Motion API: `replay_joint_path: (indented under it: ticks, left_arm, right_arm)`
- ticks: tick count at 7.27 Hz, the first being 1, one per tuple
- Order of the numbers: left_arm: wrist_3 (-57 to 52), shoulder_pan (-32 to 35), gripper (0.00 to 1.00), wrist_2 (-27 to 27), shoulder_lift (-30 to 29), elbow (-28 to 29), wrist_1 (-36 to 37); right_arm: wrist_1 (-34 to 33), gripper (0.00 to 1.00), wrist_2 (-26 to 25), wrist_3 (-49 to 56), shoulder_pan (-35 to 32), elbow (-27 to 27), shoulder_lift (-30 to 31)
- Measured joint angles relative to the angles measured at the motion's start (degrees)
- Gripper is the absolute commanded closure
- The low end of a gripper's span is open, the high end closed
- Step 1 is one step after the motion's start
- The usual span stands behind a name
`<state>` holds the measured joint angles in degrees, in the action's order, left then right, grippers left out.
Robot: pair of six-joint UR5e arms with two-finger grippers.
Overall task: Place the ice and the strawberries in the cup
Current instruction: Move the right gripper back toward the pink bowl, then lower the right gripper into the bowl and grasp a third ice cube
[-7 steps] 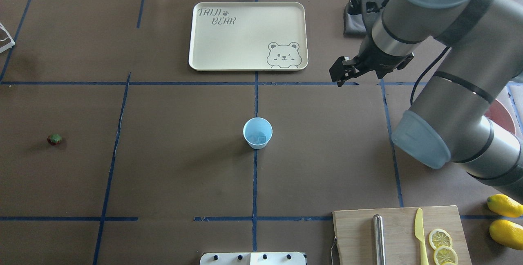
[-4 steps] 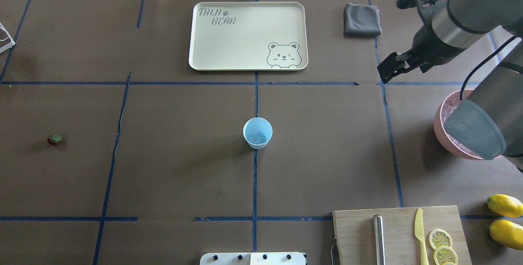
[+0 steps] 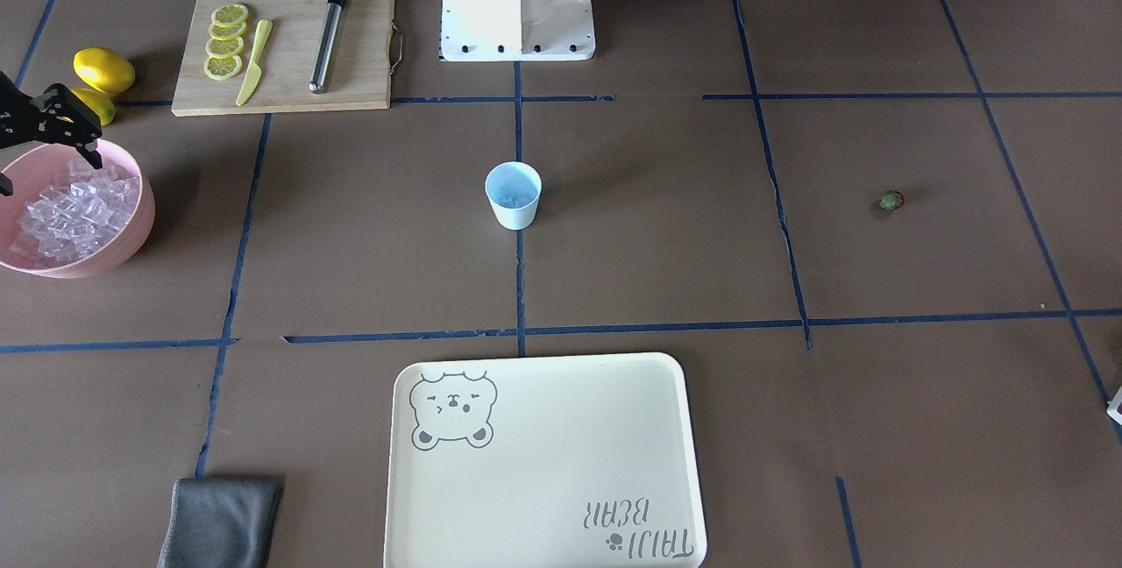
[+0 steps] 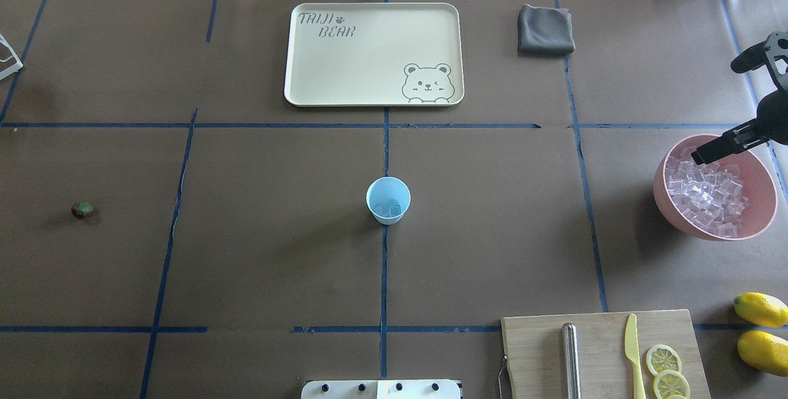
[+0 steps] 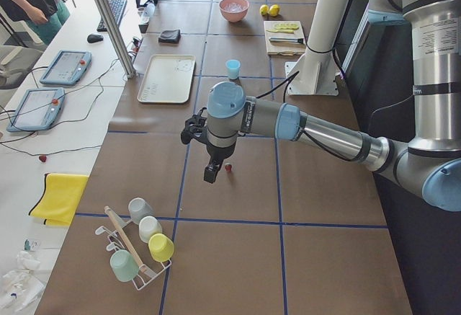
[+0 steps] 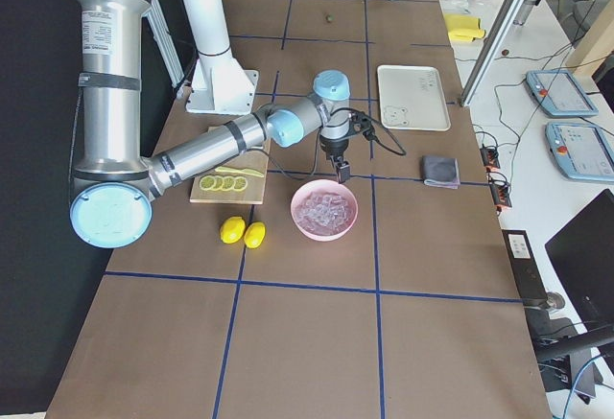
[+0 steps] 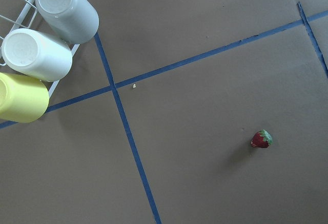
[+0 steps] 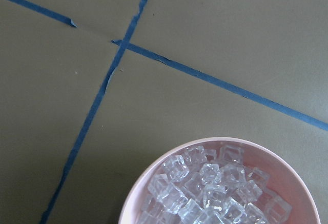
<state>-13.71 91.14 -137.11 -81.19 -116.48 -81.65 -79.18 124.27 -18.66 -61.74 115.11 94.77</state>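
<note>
The right gripper needs to next lower and grab an ice cube near the middle of the pink bowl (image 3: 51,215).
The pale blue cup (image 4: 388,201) stands at the table's centre, and a little ice (image 4: 389,207) shows inside it. More ice (image 4: 708,193) fills the pink bowl (image 4: 668,202) at the right. My right gripper (image 4: 699,156) hangs open over the bowl's far rim and holds nothing; the front view shows the right gripper (image 3: 44,172) with its fingers spread. The strawberry (image 4: 82,209) lies alone at the far left, and the left wrist view shows the strawberry (image 7: 261,139) on bare paper. My left gripper (image 5: 209,176) hovers high above the table; I cannot tell whether it is open or shut.
A cream tray (image 4: 320,79) and a grey cloth (image 4: 545,29) lie at the far side. A cutting board (image 4: 535,350) with a knife, a steel rod and lemon slices sits near the base, with two lemons (image 4: 760,310) beside it. A rack of cups (image 7: 36,75) stands past the strawberry.
My right arm has swung right, from beside the tray to over the pink bowl's rim, uncovering the grey cloth and the bowl. Cup and strawberry have not moved.
</note>
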Motion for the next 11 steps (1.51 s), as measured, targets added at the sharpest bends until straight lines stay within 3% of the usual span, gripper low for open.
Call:
replay_joint_path:
  ticks: [2,6,9,11]
  left_arm:
    - [0.05,-0.01,0.0,0.05,0.03,-0.37,0.02]
    - [0.08,-0.06,0.0,0.07,0.01,-0.82,0.09]
    - [0.14,-0.09,0.0,0.0,-0.02,-1.03,0.09]
    - [0.17,-0.09,0.0,0.0,-0.05,-1.25,0.09]
  right_arm:
    - [7.81,0.02,0.01,-1.63,-0.05,-5.34,2.58]
    - [12.4,0.06,-0.21,-19.05,0.03,-7.95,4.21]
    - [13.54,0.19,-0.45,-33.57,0.3,-8.3,5.58]
    - [15.8,0.19,-1.06,-39.05,1.66,-8.47,6.16]
